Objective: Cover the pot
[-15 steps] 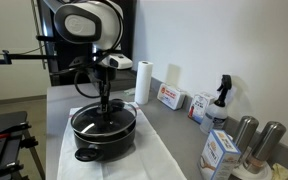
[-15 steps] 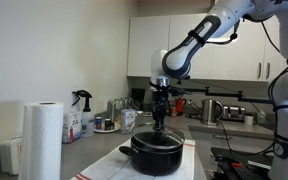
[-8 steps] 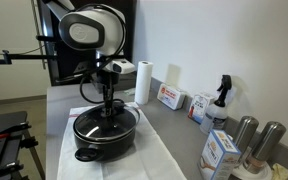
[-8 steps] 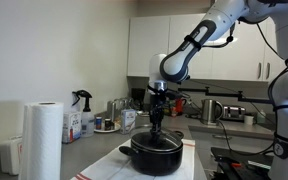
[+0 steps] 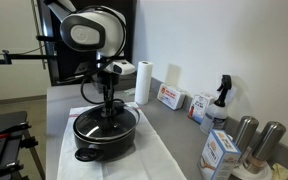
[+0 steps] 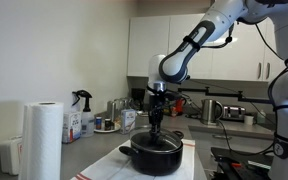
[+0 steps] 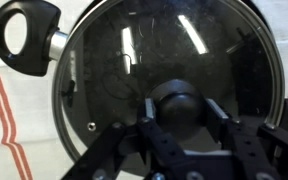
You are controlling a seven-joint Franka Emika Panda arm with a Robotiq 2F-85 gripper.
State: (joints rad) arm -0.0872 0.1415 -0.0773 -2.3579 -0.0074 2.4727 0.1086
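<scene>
Once the glass lid sits evenly over the black pot's opening (image 5: 104,125) (image 7: 174,64), my gripper next releases it.
The wide black pot (image 5: 88,150) stands on a white cloth in both exterior views (image 6: 156,158). In the wrist view one of its black side handles (image 7: 26,30) shows at the upper left. The flat glass lid with a metal rim (image 7: 184,45) lies on the pot and covers its opening. My gripper (image 7: 174,108) reaches straight down over the pot's middle (image 5: 108,108) (image 6: 157,128). Its two fingers are closed against either side of the lid's black knob (image 7: 174,98).
The white cloth with red stripes (image 7: 4,120) lies under the pot. A paper towel roll (image 5: 142,82), boxes (image 5: 170,97), a spray bottle (image 5: 220,98) and metal canisters (image 5: 254,135) stand along the wall. The same paper roll (image 6: 42,140) stands in the foreground of the second exterior view.
From one second ago to half a second ago the arm came down a little with the lid onto the pot. Since then nothing has visibly moved.
</scene>
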